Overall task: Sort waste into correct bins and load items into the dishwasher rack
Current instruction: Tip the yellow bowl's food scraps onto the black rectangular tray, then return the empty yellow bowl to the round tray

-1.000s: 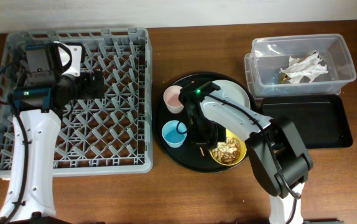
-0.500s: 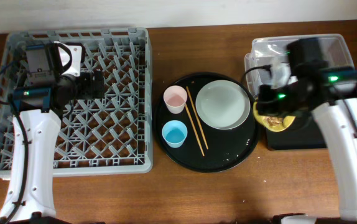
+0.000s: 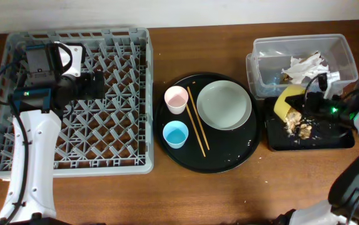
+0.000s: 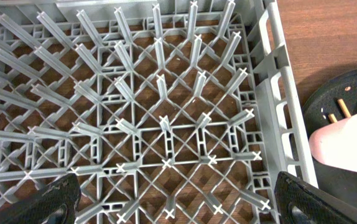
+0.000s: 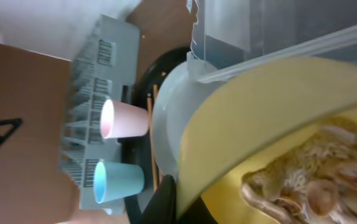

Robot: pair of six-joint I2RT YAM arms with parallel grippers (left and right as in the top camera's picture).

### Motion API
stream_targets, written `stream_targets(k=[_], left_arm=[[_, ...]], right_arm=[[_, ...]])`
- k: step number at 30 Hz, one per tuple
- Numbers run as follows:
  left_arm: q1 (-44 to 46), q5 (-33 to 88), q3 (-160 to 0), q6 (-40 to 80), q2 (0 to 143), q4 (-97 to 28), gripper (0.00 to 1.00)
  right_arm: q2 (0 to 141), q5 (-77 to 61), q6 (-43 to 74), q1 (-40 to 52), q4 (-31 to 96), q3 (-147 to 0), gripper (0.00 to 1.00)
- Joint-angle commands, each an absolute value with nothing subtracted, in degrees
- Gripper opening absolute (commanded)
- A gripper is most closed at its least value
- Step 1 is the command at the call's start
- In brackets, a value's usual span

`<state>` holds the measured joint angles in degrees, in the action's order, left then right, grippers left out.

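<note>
Next, my right gripper releases the yellow bowl onto the round black tray (image 3: pixel 226 142), setting it down just in front of the pale plate.
My right gripper (image 3: pixel 311 103) is shut on the rim of the yellow bowl (image 3: pixel 287 101) and holds it tipped over the shallow black tray (image 3: pixel 339 139). Brownish food scraps (image 3: pixel 297 124) lie on the tray below it and fill the bowl in the right wrist view (image 5: pixel 309 180). White napkins (image 3: pixel 304 64) lie in the clear tub (image 3: pixel 348 53). The pink cup (image 3: pixel 176 99), blue cup (image 3: pixel 175 134), pale plate (image 3: pixel 224 104) and chopsticks (image 3: pixel 197 122) sit on the round black tray (image 3: pixel 229 159). My left gripper (image 4: pixel 177 199) is open over the grey rack (image 3: pixel 136 94).
The rack's upright pegs (image 4: pixel 160 81) fill the left wrist view. The pink cup (image 4: pixel 346 146) shows at that view's right edge. The clear tub stands directly behind the shallow black tray at the table's right side.
The right arm carried the yellow bowl from the round tray to the shallow black tray and tipped it; scraps now lie on that tray. The left arm has not moved.
</note>
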<state>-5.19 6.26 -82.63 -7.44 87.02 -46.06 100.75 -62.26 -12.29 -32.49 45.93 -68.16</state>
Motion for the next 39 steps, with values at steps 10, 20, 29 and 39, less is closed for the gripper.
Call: stream_targets(k=[10, 20, 29, 39], left_arm=[[-5.0, 7.1, -83.4, -7.0, 87.2, -46.0, 0.99], [-5.0, 7.1, -83.4, -7.0, 87.2, -46.0, 0.99], [-5.0, 7.1, -83.4, -6.9, 87.2, -46.0, 0.99], [-5.0, 7.1, -83.4, -7.0, 87.2, -46.0, 0.99]], right_arm=[[106.5, -88.9, -11.3, -39.6, 43.3, -67.5, 0.04], [105.1, -88.9, -7.6, -39.7, 48.7, -67.6, 0.04], [89.5, -71.5, -6.5, -28.8, 51.9, -71.5, 0.04], [84.6, -15.1, 11.5, 15.0, 64.9, -72.8, 0.04]])
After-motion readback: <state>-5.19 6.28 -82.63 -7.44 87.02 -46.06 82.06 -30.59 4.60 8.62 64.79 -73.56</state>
